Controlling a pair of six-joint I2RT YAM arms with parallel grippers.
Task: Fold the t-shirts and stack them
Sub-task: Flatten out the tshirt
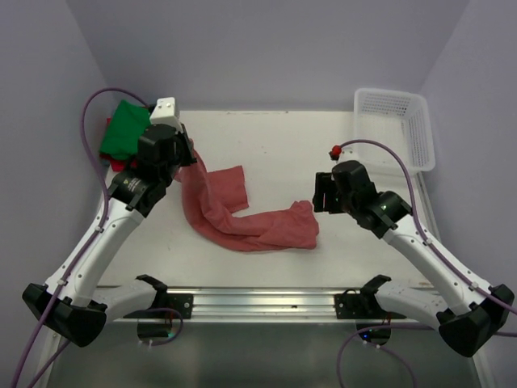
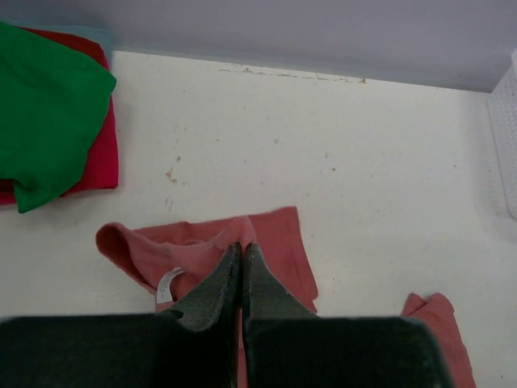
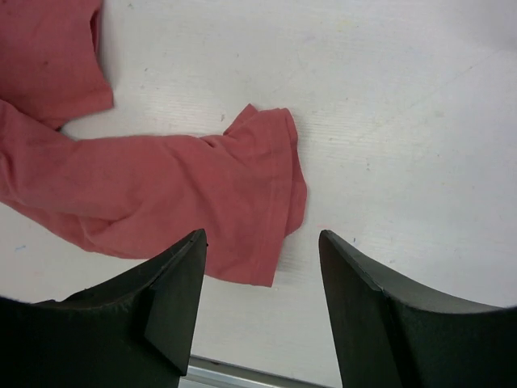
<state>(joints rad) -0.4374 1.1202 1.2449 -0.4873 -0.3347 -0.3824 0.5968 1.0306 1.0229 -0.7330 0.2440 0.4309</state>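
My right gripper is going to close on the far corner (image 1: 302,204) (image 3: 272,115) of the faded brick-red t-shirt's loose end, the end toward the white mesh basket.
The faded brick-red t-shirt (image 1: 242,214) lies bunched in a curved strip across the table's middle. My left gripper (image 1: 187,153) is shut on its upper left end and lifts that end; in the left wrist view the closed tips (image 2: 241,246) pinch a fold of the shirt (image 2: 275,242) near its white label. My right gripper (image 1: 321,194) is open and empty, just right of the shirt's other end (image 3: 242,186). The green t-shirt (image 1: 125,129) lies folded on the red-pink t-shirt (image 1: 107,152) at the far left; both show in the left wrist view (image 2: 48,105), (image 2: 97,158).
A white mesh basket (image 1: 396,121) stands at the back right corner; its edge shows in the left wrist view (image 2: 505,137). Bare table (image 1: 283,145) lies behind the shirt. A metal rail (image 1: 266,303) runs along the near edge.
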